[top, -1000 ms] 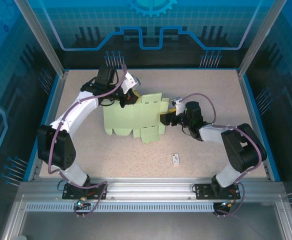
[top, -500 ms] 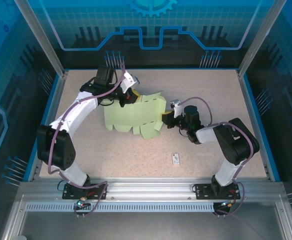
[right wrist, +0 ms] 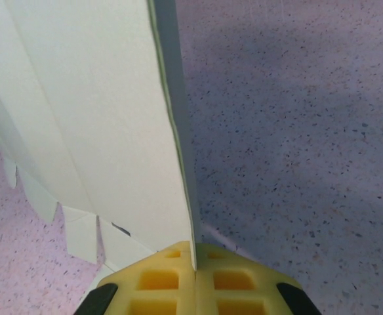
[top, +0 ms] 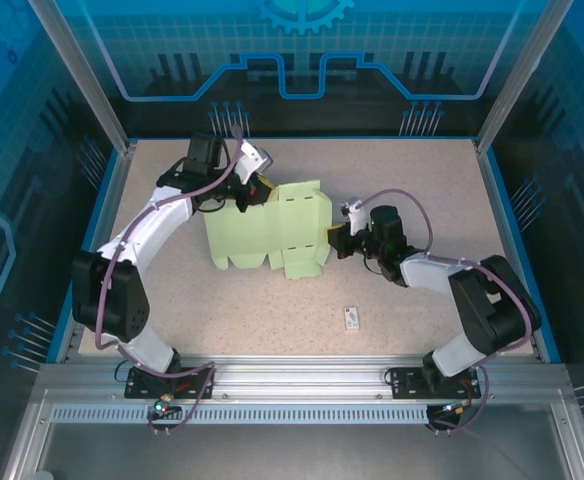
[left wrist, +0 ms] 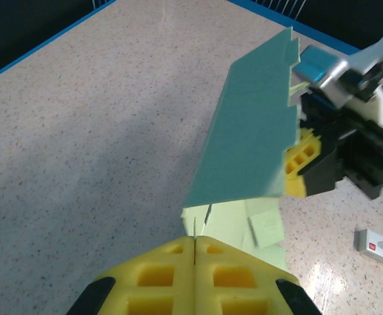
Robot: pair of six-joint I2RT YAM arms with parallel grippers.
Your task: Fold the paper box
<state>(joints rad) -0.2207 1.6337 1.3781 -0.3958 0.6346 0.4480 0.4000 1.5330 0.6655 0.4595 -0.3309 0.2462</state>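
Note:
The fingers of my left gripper close short of the raised panel's near end, so I need to open them, move in and take a deeper grip on the standing card (left wrist: 237, 167).
The paper box (top: 267, 235) is a pale mint-green card cut-out with flaps, lying mid-table with its right panel raised. My left gripper (top: 259, 190) is shut on the middle of its back edge; in the left wrist view the yellow pads (left wrist: 195, 252) pinch the thin card (left wrist: 247, 144), whose raised panel stands ahead. My right gripper (top: 334, 240) is shut on the card's right edge; the right wrist view shows the sheet (right wrist: 93, 118) rising upright from between its pads (right wrist: 195, 259). The other gripper's black and yellow fingers (left wrist: 339, 157) stand behind the panel.
A small white box (top: 352, 318) with a dark mark lies on the speckled tabletop (top: 422, 180) in front of the right arm, also at the edge of the left wrist view (left wrist: 378, 248). Blue walls ring the table.
The right gripper has closed on the edge of the card's raised right panel. The left gripper has kept its hold at the back edge.

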